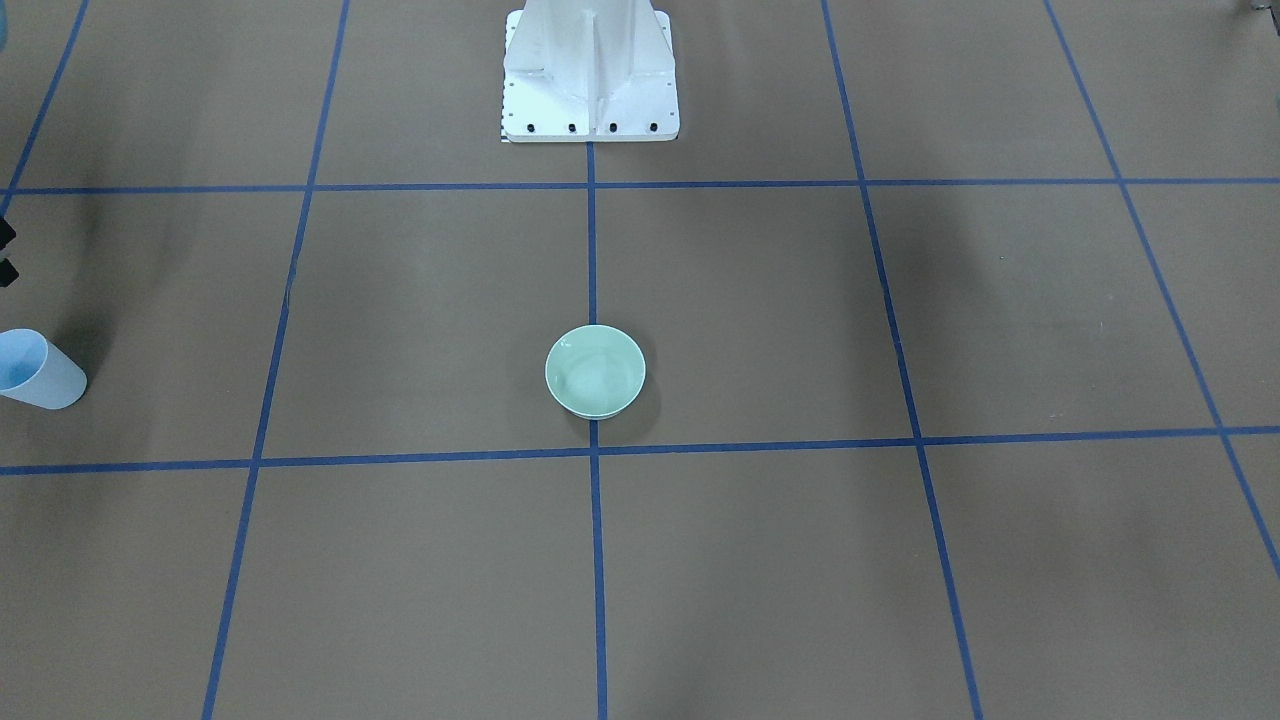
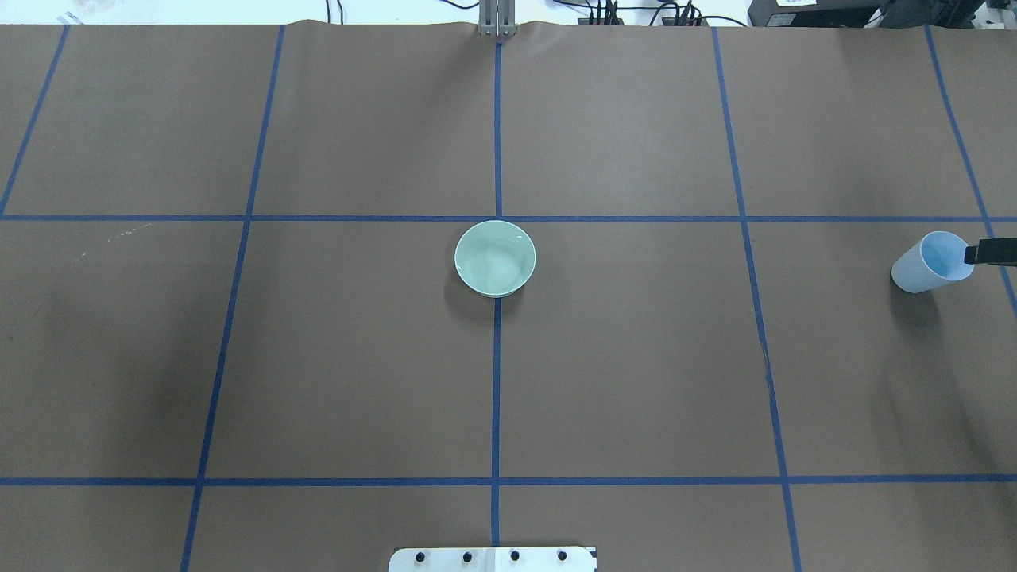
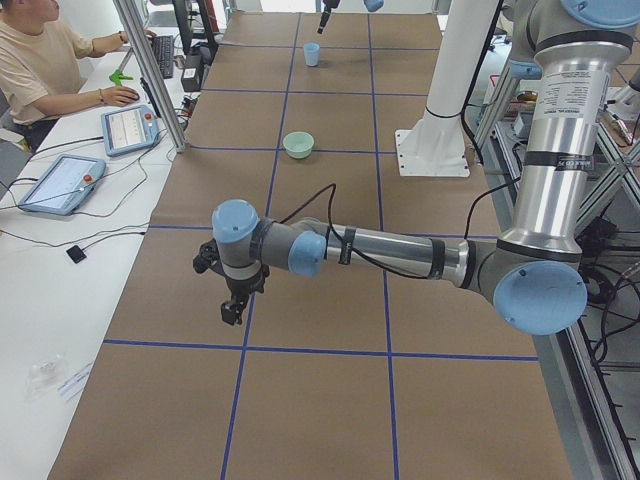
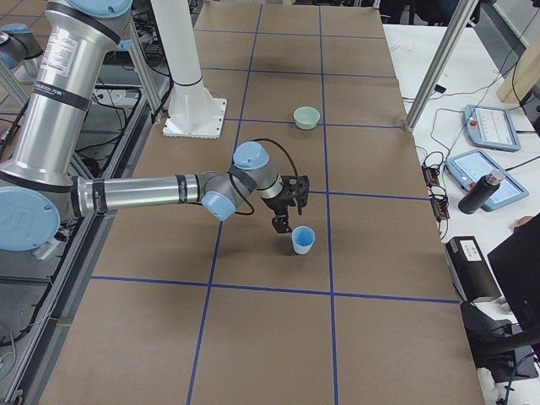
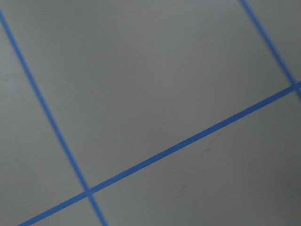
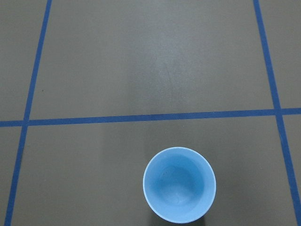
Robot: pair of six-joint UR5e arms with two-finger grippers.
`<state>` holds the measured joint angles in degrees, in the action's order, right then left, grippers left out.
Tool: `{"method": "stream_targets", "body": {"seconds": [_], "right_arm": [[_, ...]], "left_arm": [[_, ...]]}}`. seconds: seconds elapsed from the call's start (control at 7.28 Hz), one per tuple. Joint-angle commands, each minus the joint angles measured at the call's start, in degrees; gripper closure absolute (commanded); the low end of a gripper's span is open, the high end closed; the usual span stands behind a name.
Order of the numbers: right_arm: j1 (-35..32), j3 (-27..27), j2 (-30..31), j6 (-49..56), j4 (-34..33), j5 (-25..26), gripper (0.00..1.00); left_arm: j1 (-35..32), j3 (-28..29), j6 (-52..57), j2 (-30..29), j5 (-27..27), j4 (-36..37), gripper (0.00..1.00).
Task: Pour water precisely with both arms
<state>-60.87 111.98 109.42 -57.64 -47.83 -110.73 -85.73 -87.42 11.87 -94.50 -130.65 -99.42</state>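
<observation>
The robot's right gripper will close around the middle of the cup's side [image 1: 55,377], under the rim of the light-blue cup, so that it can pour.
A light-blue cup [image 2: 929,264] stands upright near the table's right side. It also shows in the front-facing view [image 1: 38,370], the right side view [image 4: 303,240] and the right wrist view [image 6: 179,184]. My right gripper [image 2: 971,254] hangs just beside and above the cup, apart from it. The right side view shows it whole, and it is open. A pale-green bowl [image 2: 495,258] sits at the table's centre. My left gripper [image 3: 233,312] hovers over bare table far from both; I cannot tell its state.
The white bolted pedestal [image 1: 590,90] stands behind the bowl. Blue tape lines [image 2: 496,357] grid the brown table. An operator [image 3: 40,60] sits at a side desk with tablets. The left wrist view shows only table and tape.
</observation>
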Motion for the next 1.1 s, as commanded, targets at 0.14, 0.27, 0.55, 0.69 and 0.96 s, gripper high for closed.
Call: {"method": "stream_targets", "body": {"seconds": [0.14, 0.27, 0.55, 0.69, 0.96], "right_arm": [[11.9, 1.1, 2.4, -17.3, 0.0, 22.0, 0.01], [14.6, 1.0, 3.2, -21.2, -0.2, 27.4, 0.01], [21.7, 1.0, 3.9, -29.9, -2.8, 38.6, 0.01], [25.8, 1.1, 3.6, -32.9, -4.4, 44.2, 0.0], [31.1, 1.0, 2.8, -36.6, -10.6, 52.3, 0.0]], "left_arm": [[-1.9, 3.7, 0.2, 2.4, 0.0, -5.6, 0.0], [-1.9, 3.6, 0.2, 2.4, 0.0, -5.6, 0.0], [-1.9, 3.5, 0.2, 2.5, -0.2, -5.6, 0.0], [-1.9, 3.5, 0.2, 2.6, -0.2, -5.6, 0.0], [-1.9, 3.5, 0.2, 2.7, -0.2, -5.6, 0.0]]}}
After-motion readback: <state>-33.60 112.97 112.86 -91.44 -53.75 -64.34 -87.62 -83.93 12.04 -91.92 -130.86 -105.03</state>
